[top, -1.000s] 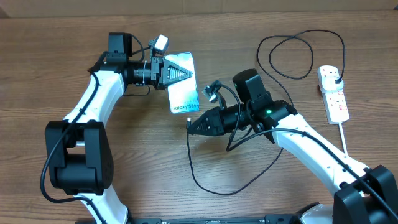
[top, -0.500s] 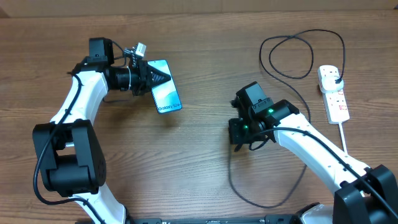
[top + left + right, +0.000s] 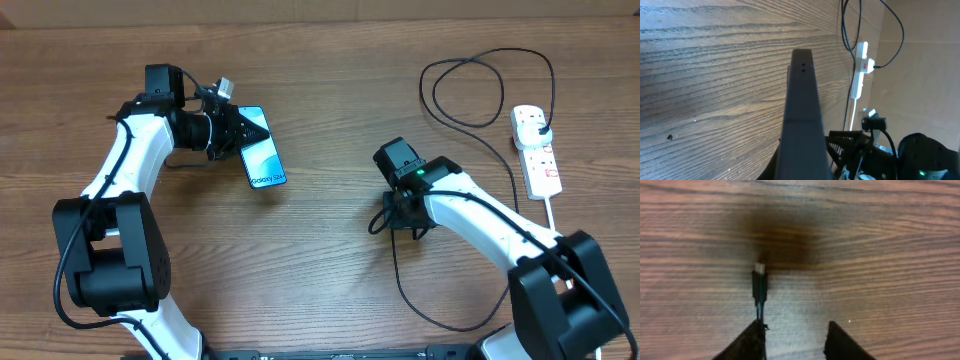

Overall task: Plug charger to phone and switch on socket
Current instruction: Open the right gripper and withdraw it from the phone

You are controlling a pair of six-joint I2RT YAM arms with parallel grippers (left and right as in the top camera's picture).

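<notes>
The charger's connector lies close by one finger of the robot's open right gripper, so that gripper should centre its fingers over it and close on its black body [image 3: 759,291].
My left gripper [image 3: 243,128] is shut on the top end of the phone [image 3: 262,160], which has a lit blue-teal screen and is held tilted above the table at the left. The left wrist view shows the phone edge-on [image 3: 801,110]. My right gripper [image 3: 398,218] points down at the table centre-right, open [image 3: 795,335]. The charger's connector tip [image 3: 759,270] lies on the wood by its left finger. The thin black cable [image 3: 398,280] loops round to its black plug [image 3: 540,125] in the white socket [image 3: 537,155] at the far right.
The cable makes a large loop at the back right [image 3: 470,90] and another near the front edge [image 3: 440,325]. The socket's thick white cord [image 3: 553,220] runs towards the front right. The socket and cable also show in the left wrist view [image 3: 860,75].
The left arm has pulled the phone left, away from the right gripper. The right gripper has drawn back right, turned downward and now stands open with the connector lying on the table.
</notes>
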